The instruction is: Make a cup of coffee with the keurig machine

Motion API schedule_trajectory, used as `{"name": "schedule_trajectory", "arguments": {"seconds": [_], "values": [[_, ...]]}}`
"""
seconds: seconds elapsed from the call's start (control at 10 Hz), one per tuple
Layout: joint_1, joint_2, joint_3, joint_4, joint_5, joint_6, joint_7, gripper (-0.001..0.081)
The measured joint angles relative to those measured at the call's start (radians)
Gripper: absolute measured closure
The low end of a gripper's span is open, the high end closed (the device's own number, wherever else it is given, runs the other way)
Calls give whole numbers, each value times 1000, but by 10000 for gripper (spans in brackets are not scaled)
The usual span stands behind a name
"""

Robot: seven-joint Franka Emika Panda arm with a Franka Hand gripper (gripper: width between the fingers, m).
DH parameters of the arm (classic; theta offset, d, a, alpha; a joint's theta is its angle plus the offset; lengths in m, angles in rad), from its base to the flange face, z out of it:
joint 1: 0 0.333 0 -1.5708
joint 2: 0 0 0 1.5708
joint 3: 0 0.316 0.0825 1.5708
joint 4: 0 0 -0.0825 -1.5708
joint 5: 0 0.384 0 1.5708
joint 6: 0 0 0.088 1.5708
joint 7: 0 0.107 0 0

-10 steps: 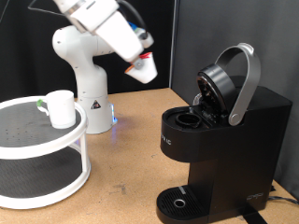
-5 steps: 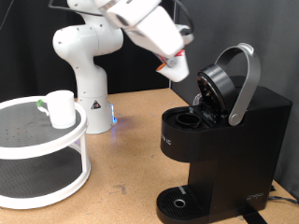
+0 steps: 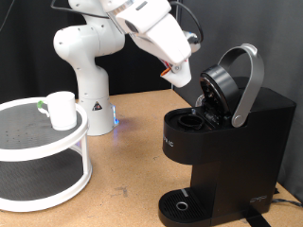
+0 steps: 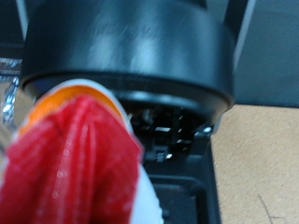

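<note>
The white pod will go into the round open pod chamber (image 3: 190,121) below the keurig machine's raised lid, where my gripper will let go of it.
The black keurig machine (image 3: 232,142) stands at the exterior view's right with its lid (image 3: 221,87) raised on the silver-grey handle (image 3: 248,80), so the pod chamber (image 3: 194,121) is open. My gripper (image 3: 178,76) hangs just left of the raised lid and above the chamber. It is shut on a small white pod with a red top (image 4: 79,159), which fills the near part of the wrist view in front of the lid's underside (image 4: 131,47). The white cup (image 3: 62,109) with a green handle stands on the round white rack (image 3: 38,142) at the left.
The machine's circular drip tray (image 3: 180,205) is bare. The arm's white base (image 3: 87,76) stands at the back on the wooden table (image 3: 128,161). The rack has two tiers and takes up the left side.
My gripper has swung to the right with the pod, from the middle of the table to just beside the raised lid. The cup and the machine have not moved.
</note>
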Motion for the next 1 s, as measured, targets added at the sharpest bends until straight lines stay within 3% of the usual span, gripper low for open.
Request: {"name": "schedule_trajectory", "arguments": {"seconds": [1.0], "values": [[6, 110, 68, -21, -32, 76, 0, 739]]}}
